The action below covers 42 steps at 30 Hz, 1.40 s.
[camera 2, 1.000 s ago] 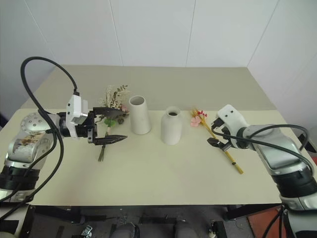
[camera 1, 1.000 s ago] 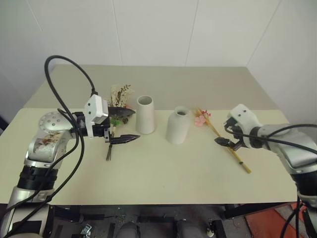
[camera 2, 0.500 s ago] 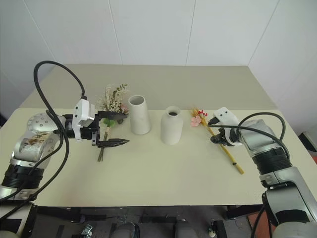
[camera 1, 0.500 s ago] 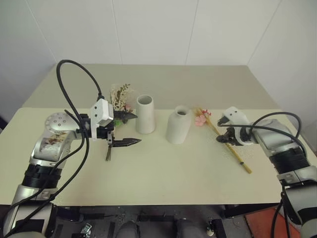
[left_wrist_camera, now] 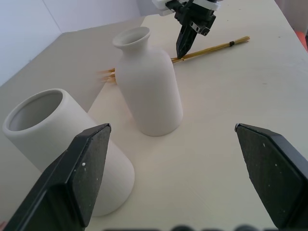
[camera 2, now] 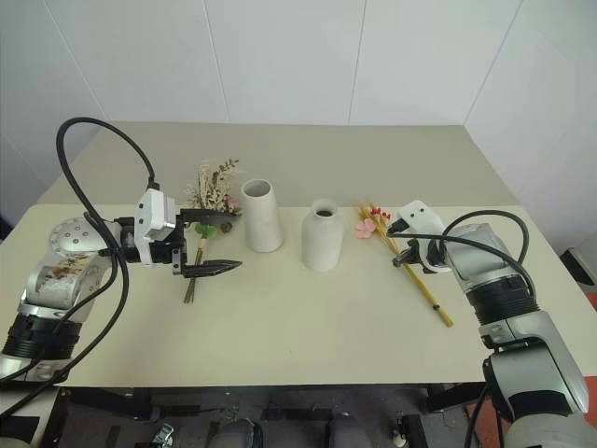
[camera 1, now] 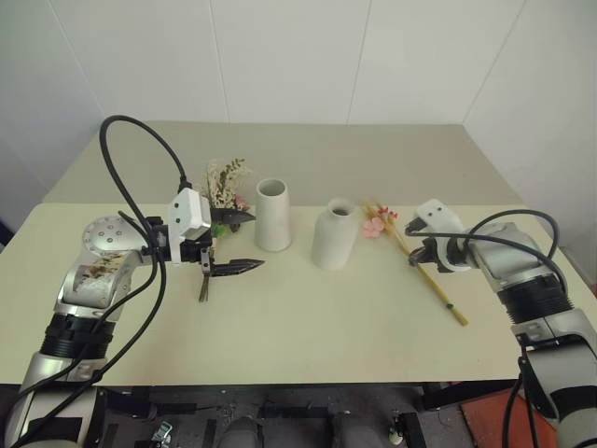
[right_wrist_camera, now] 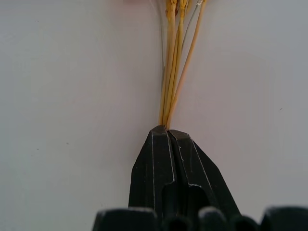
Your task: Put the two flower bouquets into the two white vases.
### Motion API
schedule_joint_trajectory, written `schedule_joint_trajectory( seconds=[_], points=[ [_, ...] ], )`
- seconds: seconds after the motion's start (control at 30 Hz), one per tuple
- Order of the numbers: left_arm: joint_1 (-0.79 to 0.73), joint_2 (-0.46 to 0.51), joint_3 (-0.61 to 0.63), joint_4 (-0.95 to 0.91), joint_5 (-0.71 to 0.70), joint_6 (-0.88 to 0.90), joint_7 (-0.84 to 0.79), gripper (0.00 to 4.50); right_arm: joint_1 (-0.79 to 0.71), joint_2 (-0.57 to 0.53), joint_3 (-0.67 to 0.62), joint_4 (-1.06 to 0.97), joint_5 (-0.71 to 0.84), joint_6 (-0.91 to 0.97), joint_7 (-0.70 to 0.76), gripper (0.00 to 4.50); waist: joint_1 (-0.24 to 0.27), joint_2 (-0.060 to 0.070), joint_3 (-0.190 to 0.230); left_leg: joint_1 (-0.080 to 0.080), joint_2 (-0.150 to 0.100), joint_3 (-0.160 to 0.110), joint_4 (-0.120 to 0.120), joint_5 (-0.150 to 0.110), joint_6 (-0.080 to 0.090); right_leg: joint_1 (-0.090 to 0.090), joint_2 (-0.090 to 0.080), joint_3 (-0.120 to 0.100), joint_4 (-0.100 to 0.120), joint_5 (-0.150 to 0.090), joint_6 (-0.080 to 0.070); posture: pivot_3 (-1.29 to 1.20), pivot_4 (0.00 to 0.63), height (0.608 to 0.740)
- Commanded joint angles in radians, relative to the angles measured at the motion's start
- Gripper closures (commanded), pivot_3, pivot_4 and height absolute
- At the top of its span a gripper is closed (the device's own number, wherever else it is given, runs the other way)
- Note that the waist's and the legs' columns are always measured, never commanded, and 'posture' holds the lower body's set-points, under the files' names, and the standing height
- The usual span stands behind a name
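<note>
The robot's right gripper needs to release the slim bouquet in the opening of the narrow-necked vase [camera 1: 341,207], next to the cylinder vase. The slim bouquet still lies on the table.
The slim bouquet [camera 1: 438,285] of straw-yellow stems lies on the table to the right of the vases, its small pink flower [camera 1: 376,227] toward the rounded vase. My right gripper [camera 1: 415,257] is shut on these stems, which stick out of its closed tips [right_wrist_camera: 166,129]. The bushy bouquet [camera 1: 227,182] lies left of the tapered cylinder vase [camera 1: 273,217]. My left gripper [camera 1: 244,241] is open above its stems, pointing at the vases, with nothing between its fingers [left_wrist_camera: 86,168]. The narrow-necked vase [camera 1: 335,235] stands upright between the cylinder vase and the slim bouquet.
The cream table [camera 1: 308,327] is bare in front of the vases. A beige surface [camera 1: 373,154] level with it stretches behind it to the white wall. Black cables loop over both arms.
My right gripper has come down on the slim bouquet's stems and shut on them. The left gripper has stayed open over the bushy bouquet.
</note>
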Motion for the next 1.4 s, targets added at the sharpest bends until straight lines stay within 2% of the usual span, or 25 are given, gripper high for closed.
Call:
schedule_joint_trajectory(
  seconds=[0.03,0.13,0.33,0.43,0.57,0.63,0.7,0.8,0.93,1.4],
  points=[
    [-0.006,0.000,0.038,-0.004,-0.010,-0.021,0.007,0.00,0.005,-0.025,-0.061,-0.095,-0.018,-0.001,-0.032,4.45,0.000,0.000,0.000,0.000,0.000,0.000,0.000,0.000,0.000,0.000,0.000,0.000,0.000,0.000,0.000,0.00,0.150,0.740],
    [-0.009,0.000,0.036,-0.004,-0.014,-0.018,0.002,0.00,0.013,-0.055,-0.076,-0.176,-0.025,0.013,-0.037,4.45,0.001,0.000,0.000,0.000,0.000,0.000,0.000,0.000,0.000,0.000,0.000,0.000,0.000,0.000,0.000,0.00,0.150,0.740],
    [-0.016,-0.009,0.032,0.010,-0.008,-0.020,0.008,0.00,-0.036,-0.046,-0.263,-0.294,0.002,0.089,-0.134,4.45,0.002,0.000,0.000,0.000,0.000,0.000,0.000,0.000,0.000,0.000,0.000,0.000,0.000,0.000,0.000,0.00,0.150,0.740],
    [-0.016,-0.014,0.035,0.014,-0.011,-0.016,0.016,0.00,-0.070,0.019,-0.424,-0.372,0.040,0.074,-0.214,4.45,0.001,0.001,0.000,0.000,0.000,0.000,0.000,0.000,0.000,0.000,0.000,0.000,0.000,0.000,0.000,0.00,0.150,0.740],
    [-0.031,-0.039,0.059,0.031,-0.037,0.018,0.052,0.00,-0.071,0.222,-0.683,-0.542,0.176,-0.058,-0.312,4.45,-0.002,0.001,0.000,0.000,0.000,-0.001,0.000,0.000,0.000,0.000,0.000,0.000,0.000,0.000,0.000,0.00,0.150,0.740],
    [-0.045,-0.053,0.073,0.040,-0.058,0.050,0.066,0.00,-0.056,0.327,-0.752,-0.603,0.250,-0.130,-0.340,4.45,-0.001,0.001,0.000,0.000,0.001,-0.001,0.000,0.000,0.000,0.000,0.001,0.000,0.001,0.000,0.000,0.00,0.150,0.740],
    [-0.064,-0.068,0.085,0.058,-0.072,0.077,0.079,0.00,-0.036,0.438,-0.748,-0.632,0.267,-0.285,-0.381,4.45,-0.001,0.001,0.000,0.000,0.001,-0.002,0.001,0.000,0.000,0.001,0.001,-0.001,0.001,0.000,0.000,0.00,0.150,0.740],
    [-0.096,-0.081,0.085,0.095,-0.067,0.103,0.101,0.00,-0.030,0.568,-0.656,-0.590,0.209,-0.549,-0.431,4.45,-0.004,0.001,0.000,0.000,0.000,-0.002,0.001,0.000,0.000,0.001,0.000,-0.001,0.001,0.000,0.000,0.00,0.150,0.740],
    [-0.107,-0.083,0.076,0.119,-0.039,0.106,0.118,0.00,-0.039,0.652,-0.560,-0.534,0.184,-0.707,-0.455,4.45,-0.018,0.002,0.000,0.000,0.000,-0.002,0.001,0.000,0.000,0.001,0.000,-0.001,0.002,0.001,0.000,0.00,0.150,0.740],
    [-0.057,-0.058,0.101,0.068,-0.047,0.126,0.159,0.00,0.105,0.654,-0.427,-0.549,0.169,-0.812,-0.463,4.45,-0.024,0.002,0.000,0.001,0.000,-0.002,0.001,0.000,0.000,0.001,0.000,-0.001,0.002,0.001,0.000,0.00,0.150,0.740]
  ],
)
